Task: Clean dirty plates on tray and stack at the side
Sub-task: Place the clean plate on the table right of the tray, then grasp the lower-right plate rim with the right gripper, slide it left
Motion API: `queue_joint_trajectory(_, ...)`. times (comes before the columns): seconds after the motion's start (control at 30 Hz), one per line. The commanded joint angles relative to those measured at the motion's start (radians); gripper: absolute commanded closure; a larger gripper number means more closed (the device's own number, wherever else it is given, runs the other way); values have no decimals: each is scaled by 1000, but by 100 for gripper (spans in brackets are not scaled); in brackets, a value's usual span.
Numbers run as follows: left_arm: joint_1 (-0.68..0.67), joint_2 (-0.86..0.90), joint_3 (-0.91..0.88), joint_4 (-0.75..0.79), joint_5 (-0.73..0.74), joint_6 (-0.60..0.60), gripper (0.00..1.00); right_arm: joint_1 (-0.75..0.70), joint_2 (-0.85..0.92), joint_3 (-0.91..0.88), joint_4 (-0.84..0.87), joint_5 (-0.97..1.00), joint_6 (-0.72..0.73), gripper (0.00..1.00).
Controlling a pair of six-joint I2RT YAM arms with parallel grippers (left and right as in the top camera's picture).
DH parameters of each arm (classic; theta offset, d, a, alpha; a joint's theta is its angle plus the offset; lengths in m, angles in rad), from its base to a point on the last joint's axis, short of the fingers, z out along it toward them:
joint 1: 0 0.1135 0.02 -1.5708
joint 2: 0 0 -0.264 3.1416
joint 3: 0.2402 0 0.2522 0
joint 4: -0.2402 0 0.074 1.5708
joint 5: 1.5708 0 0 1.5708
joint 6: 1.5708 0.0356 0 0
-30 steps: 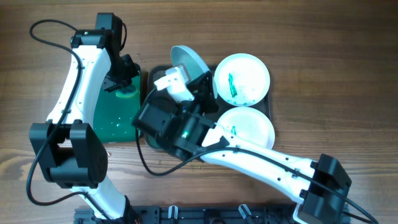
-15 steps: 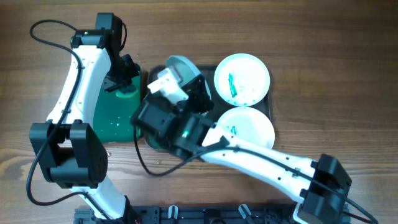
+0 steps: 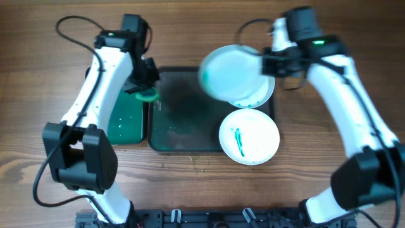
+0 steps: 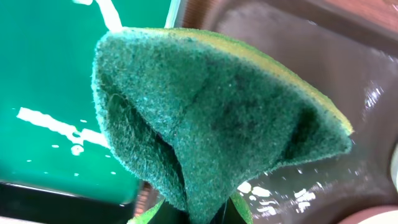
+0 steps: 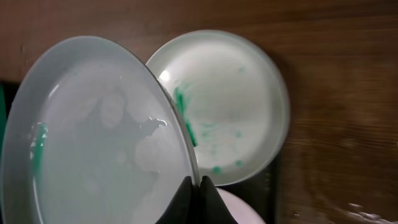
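Next, I set the white plate, now tilted above the dark tray, down with my right gripper on the bare wooden table [image 3: 308, 104] [image 5: 367, 169] next to the dark tray, close to both green-smeared plates.
My right gripper [image 3: 269, 60] is shut on the rim of a white plate [image 3: 231, 73] and holds it tilted above the back right of the dark tray [image 3: 183, 107]. In the right wrist view the jaws [image 5: 196, 183] pinch that plate [image 5: 93, 137] by its edge. Under it a second plate [image 3: 259, 96] with green smears [image 5: 230, 106] lies on the tray. A third plate [image 3: 249, 136] with a green streak lies at the front right. My left gripper [image 3: 147, 95] is shut on a green sponge [image 4: 211, 112] at the tray's left rim.
A smaller black tray with a bright green inside [image 3: 123, 120] stands against the dark tray's left side; it also shows in the left wrist view [image 4: 62, 93]. The dark tray's wet left half [image 4: 311, 62] is bare. Wooden table [image 3: 329, 190] lies all round.
The held plate has moved from the tray's back left to above the back right plate. My left gripper with the sponge has moved right to the dark tray's left rim.
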Motion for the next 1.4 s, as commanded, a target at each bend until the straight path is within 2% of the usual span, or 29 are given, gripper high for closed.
queue_joint_trajectory(0.0, -65, 5, 9, 23, 9, -17, 96, -161, -168, -13, -66, 117, 36, 96)
queue_joint_trajectory(0.13, -93, 5, 9, 39, 9, -18, 96, -419, -308, -178, -35, 132, 47, 96)
queue_joint_trajectory(0.27, -94, 5, 9, 43, 10, -18, 96, -650, -378, -464, 138, 109, 81, 96)
queue_joint_trajectory(0.47, -95, 5, 9, 56, 10, -17, 96, -664, -343, -762, 468, 101, 124, 96)
queue_joint_trajectory(0.57, -96, 5, 9, 56, 10, -17, 96, -663, -303, -856, 607, 53, 121, 96)
queue_joint_trajectory(0.77, -96, 5, 9, 60, 10, -18, 96, -645, -184, -874, 681, -11, 94, 94)
queue_joint_trajectory(0.9, -96, 5, 9, 59, 10, -17, 96, -626, -158, -853, 626, -44, 96, 79)
queue_joint_trajectory(1.0, -96, 5, 9, 59, 10, -17, 96, -626, -175, -774, 459, -43, 63, 69)
queue_joint_trajectory(1.07, -96, 5, 9, 59, 10, -17, 96, -626, -193, -666, 276, -47, 6, 62)
queue_joint_trajectory(1.13, -96, 5, 9, 60, 10, -17, 96, -626, -196, -552, 95, -116, -48, 62)
queue_joint_trajectory(1.17, -96, 5, 9, 59, 10, -17, 96, -623, -196, -531, 63, -172, -79, 61)
queue_joint_trajectory(1.27, -96, 5, 9, 60, 10, -17, 96, -565, -190, -539, 19, -364, -235, 60)
queue_joint_trajectory(1.37, -96, 5, 9, 59, 10, -17, 96, -403, -185, -587, 25, -340, -271, 60)
